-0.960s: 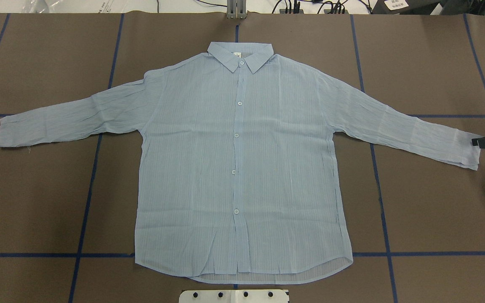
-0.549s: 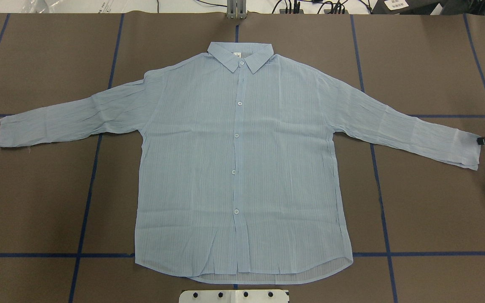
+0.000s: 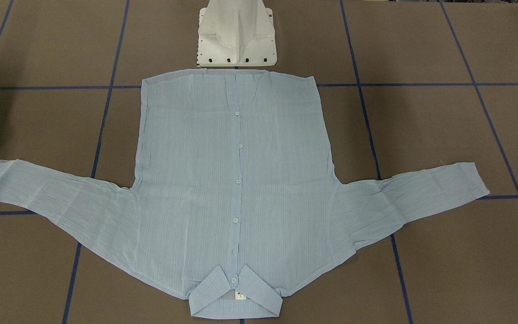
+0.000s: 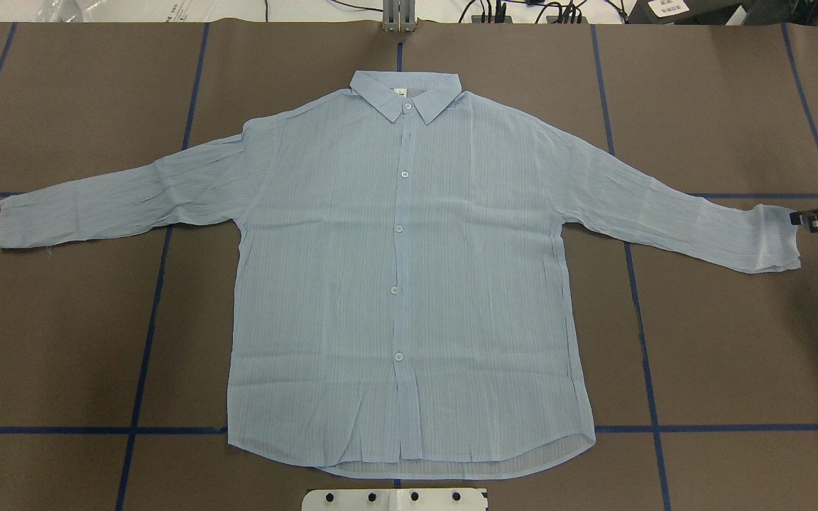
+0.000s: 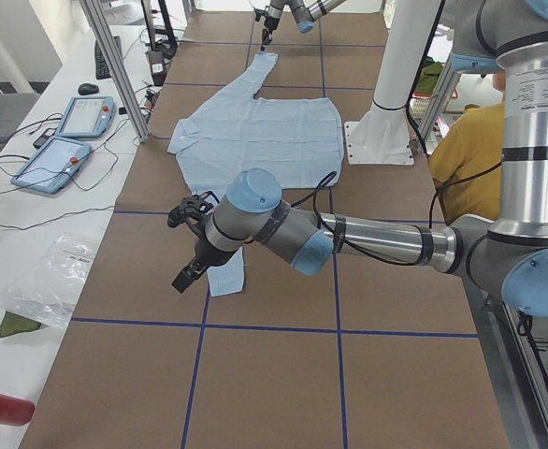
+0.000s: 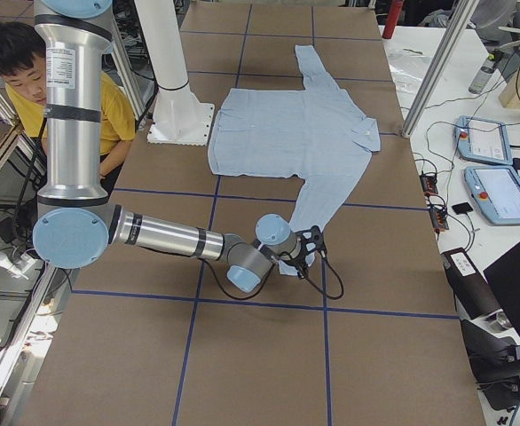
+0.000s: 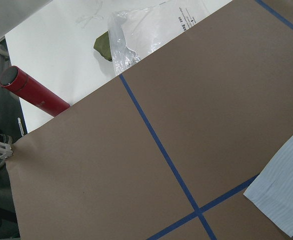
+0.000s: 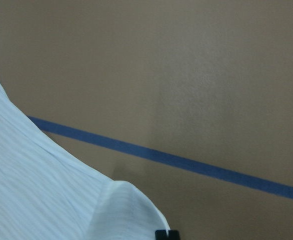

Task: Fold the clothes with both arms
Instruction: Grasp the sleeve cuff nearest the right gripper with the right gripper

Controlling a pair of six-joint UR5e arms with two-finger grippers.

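I will let go of the raised cuff with my right gripper on the shirt's front, just across the button strip [image 3: 274, 202] toward the opposite sleeve.
The pale-blue striped shirt [image 4: 402, 284] lies flat, buttons up, collar away from the robot, both sleeves spread. My right gripper [image 4: 815, 221] is at the right sleeve's cuff [image 4: 778, 238] and looks shut on its edge. The cuff is raised off the table in the right wrist view [image 8: 121, 210], where two black fingertips [image 8: 166, 234] show. My left gripper [image 5: 186, 271] hovers just outside the left sleeve's cuff [image 5: 225, 277]. It shows only in the exterior left view, so I cannot tell whether it is open or shut. The left wrist view shows that cuff [image 7: 286, 195] at its lower right.
The table is brown with blue tape lines. The white pedestal base [image 3: 236, 36] stands at the shirt's hem. A red cylinder [image 7: 34, 92] and a plastic bag [image 7: 136, 35] lie past the table's left end. Two tablets [image 5: 68, 136] sit on a side bench. A person in yellow [image 6: 109, 106] sits behind the robot.
My right gripper has moved a little away from the robot and inward. The right cuff has risen and its end has shifted with it. The rest of the shirt has not moved.
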